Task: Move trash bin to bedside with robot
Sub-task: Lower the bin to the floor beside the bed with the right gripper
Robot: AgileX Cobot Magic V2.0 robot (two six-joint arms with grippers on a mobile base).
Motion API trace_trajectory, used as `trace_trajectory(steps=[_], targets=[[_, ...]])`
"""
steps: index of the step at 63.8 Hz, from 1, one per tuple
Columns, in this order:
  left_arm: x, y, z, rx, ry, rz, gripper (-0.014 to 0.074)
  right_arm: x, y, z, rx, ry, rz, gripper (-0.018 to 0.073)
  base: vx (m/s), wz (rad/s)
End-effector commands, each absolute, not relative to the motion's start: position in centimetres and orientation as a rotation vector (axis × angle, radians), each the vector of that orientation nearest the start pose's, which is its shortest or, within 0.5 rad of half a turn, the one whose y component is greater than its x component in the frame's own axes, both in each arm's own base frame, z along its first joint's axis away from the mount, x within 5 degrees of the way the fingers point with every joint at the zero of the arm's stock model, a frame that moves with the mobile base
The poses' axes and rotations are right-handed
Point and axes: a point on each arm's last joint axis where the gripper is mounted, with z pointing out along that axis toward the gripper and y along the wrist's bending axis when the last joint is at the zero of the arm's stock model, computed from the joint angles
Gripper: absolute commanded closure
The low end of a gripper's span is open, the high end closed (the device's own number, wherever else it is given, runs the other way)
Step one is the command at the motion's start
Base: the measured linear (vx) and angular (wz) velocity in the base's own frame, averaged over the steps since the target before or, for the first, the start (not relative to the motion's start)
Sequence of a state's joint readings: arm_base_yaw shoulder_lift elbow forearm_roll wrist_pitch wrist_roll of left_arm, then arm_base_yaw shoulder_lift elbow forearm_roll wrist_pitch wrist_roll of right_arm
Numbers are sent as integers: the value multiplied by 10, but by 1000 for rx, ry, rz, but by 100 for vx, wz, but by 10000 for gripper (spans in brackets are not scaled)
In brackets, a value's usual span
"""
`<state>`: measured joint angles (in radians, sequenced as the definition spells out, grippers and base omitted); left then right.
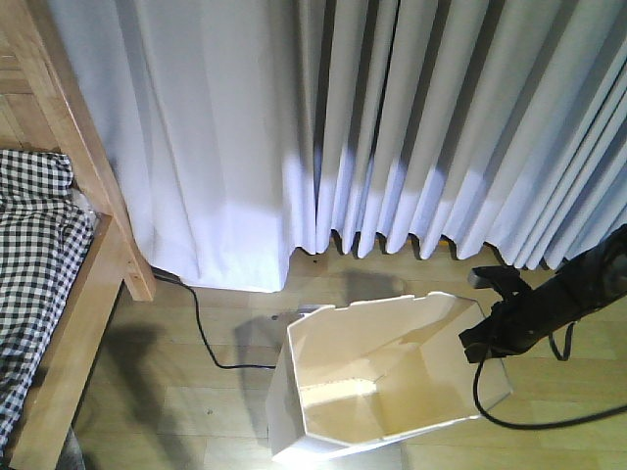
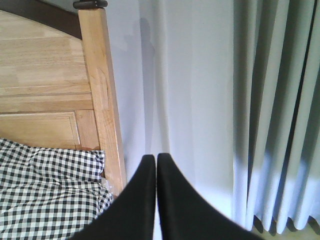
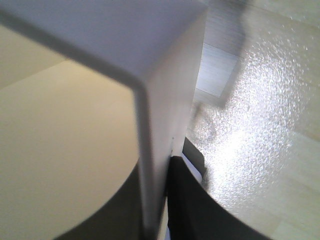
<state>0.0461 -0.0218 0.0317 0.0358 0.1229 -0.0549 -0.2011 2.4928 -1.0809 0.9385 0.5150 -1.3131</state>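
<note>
I should set the white trash bin down with my right gripper on the wooden floor (image 1: 377, 399) next to the trailing black cable.
The white trash bin (image 1: 392, 377) is held just above the wooden floor in front of the curtain, tilted, its cream inside showing. My right gripper (image 1: 482, 338) is shut on the bin's right rim; in the right wrist view the thin white wall (image 3: 155, 165) runs between the two black fingers (image 3: 192, 200). The bed (image 1: 69, 294) with its light wooden rail and black-and-white checked bedding (image 1: 29, 245) is at the left, a gap of floor away from the bin. My left gripper (image 2: 156, 165) is shut and empty, held in the air facing the bedpost (image 2: 102, 100) and curtain.
A white pleated curtain (image 1: 392, 127) hangs to the floor behind the bin. A black cable (image 1: 206, 338) trails on the floor from the bed's corner toward the bin. Another black cable (image 1: 519, 421) loops from my right arm beside the bin.
</note>
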Motion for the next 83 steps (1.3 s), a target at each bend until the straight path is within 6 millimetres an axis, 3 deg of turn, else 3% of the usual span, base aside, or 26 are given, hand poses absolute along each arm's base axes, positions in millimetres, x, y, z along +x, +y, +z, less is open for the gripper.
trace_trajectory(steps=[1,16,26,42,47,58,73,83], targets=[[54,3,208,-55,1513,19,603,343,-25,-42,-200,2945,781,564,0,0],[54,3,208,-55,1513,19,603,363,-36,-81,-1,3024,662,564,0,0],[54,3,208,-55,1513,19,603,373,-43,-106,-19,3079,575,564,0,0],[54,3,208,-55,1513,19,603,387,-47,-139,18,3152,598,564,0,0],[54,3,208,-55,1513,19,603,391,-43,-146,12,3159,625,564,0,0],[54,3,208,-55,1513,19,603,397,-21,-163,-179,3195,590,562,0,0],[54,3,208,-55,1513,19,603,400,-14,-187,29,3220,556,554,0,0],[54,3,208,-55,1513,19,603,397,-14,-198,51,3230,557,538,0,0]])
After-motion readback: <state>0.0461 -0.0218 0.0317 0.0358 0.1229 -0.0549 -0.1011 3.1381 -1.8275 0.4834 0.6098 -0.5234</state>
